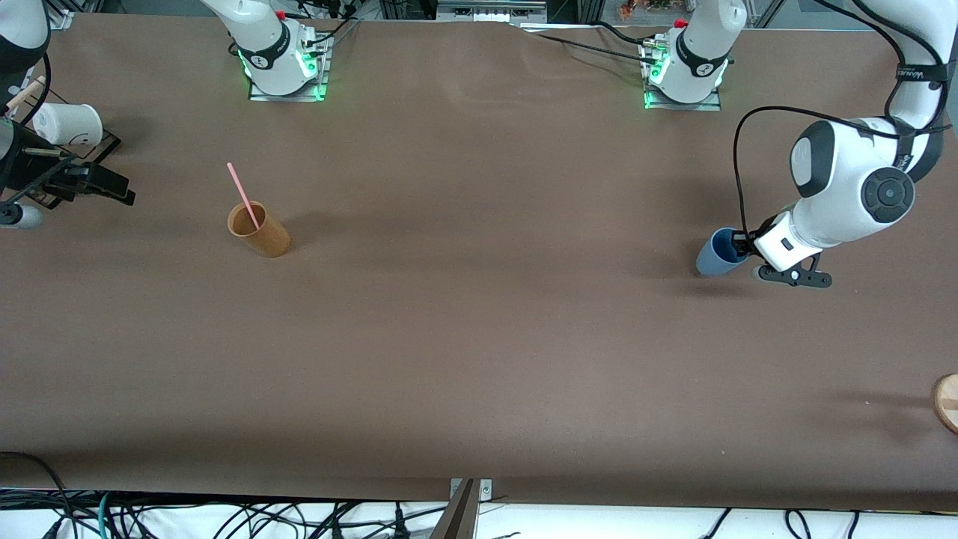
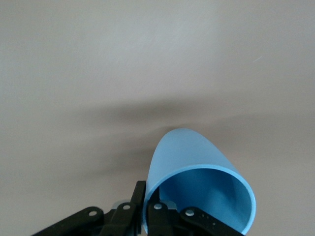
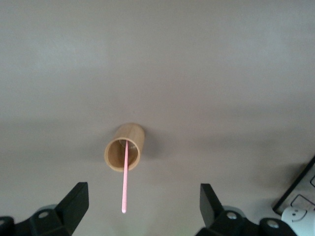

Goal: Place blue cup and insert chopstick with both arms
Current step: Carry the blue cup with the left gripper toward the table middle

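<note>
My left gripper sets the blue cup on the bare table [image 1: 435, 259] near its middle next, level with the tan cup.
The blue cup [image 1: 717, 256] [image 2: 197, 162] is toward the left arm's end of the table. My left gripper [image 1: 745, 243] [image 2: 146, 189] is shut on its rim, with one finger outside the wall and the other inside. Whether the cup rests on the table I cannot tell. The pale-pink straw [image 1: 243, 195] [image 3: 125, 182] leans in a tan cylinder cup [image 1: 262, 232] [image 3: 125, 147] toward the right arm's end. My right gripper [image 1: 120, 191] [image 3: 142, 196] hangs open beside that tan cup, apart from it, with nothing between its fingers.
A white cup [image 1: 71, 123] stands on a black-framed holder [image 1: 105, 146] by the right arm's end, close to the right gripper. A round wooden piece [image 1: 947, 400] lies at the table's edge on the left arm's end, nearer to the front camera.
</note>
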You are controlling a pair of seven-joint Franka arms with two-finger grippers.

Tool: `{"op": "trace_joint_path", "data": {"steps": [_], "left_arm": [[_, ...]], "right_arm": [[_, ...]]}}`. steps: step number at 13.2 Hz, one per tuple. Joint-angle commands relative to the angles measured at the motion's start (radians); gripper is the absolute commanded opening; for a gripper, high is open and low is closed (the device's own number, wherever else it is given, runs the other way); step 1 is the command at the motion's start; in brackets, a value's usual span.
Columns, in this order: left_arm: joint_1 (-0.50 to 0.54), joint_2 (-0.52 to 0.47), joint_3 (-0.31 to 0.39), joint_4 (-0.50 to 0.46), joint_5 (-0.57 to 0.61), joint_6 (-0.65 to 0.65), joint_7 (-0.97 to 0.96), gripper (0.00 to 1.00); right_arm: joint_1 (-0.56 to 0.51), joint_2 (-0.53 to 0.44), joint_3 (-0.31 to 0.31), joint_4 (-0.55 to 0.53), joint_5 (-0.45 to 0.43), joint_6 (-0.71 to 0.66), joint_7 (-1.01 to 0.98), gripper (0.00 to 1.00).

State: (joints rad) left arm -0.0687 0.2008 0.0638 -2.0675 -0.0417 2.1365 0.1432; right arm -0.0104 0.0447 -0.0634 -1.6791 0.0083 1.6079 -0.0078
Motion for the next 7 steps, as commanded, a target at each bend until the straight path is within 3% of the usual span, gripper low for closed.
{"op": "trace_joint_path", "data": {"steps": [1,4,7], "left_arm": [[-0.109,0.025,-0.002,0.124,-0.021,-0.076,-0.104,0.0],[-0.274,0.09,-0.002,0.275,-0.023,-0.157,-0.32,0.0],[-0.468,0.216,-0.002,0.476,-0.023,-0.239,-0.554,0.0]], "right_arm": [[-0.006,0.004,0.002,0.019,-0.01,-0.077,-0.012,1.0],[-0.006,0.007,0.002,0.024,-0.011,-0.054,-0.011,1.0],[-0.003,0.009,0.004,0.026,-0.01,0.0,-0.009,1.0]]}}
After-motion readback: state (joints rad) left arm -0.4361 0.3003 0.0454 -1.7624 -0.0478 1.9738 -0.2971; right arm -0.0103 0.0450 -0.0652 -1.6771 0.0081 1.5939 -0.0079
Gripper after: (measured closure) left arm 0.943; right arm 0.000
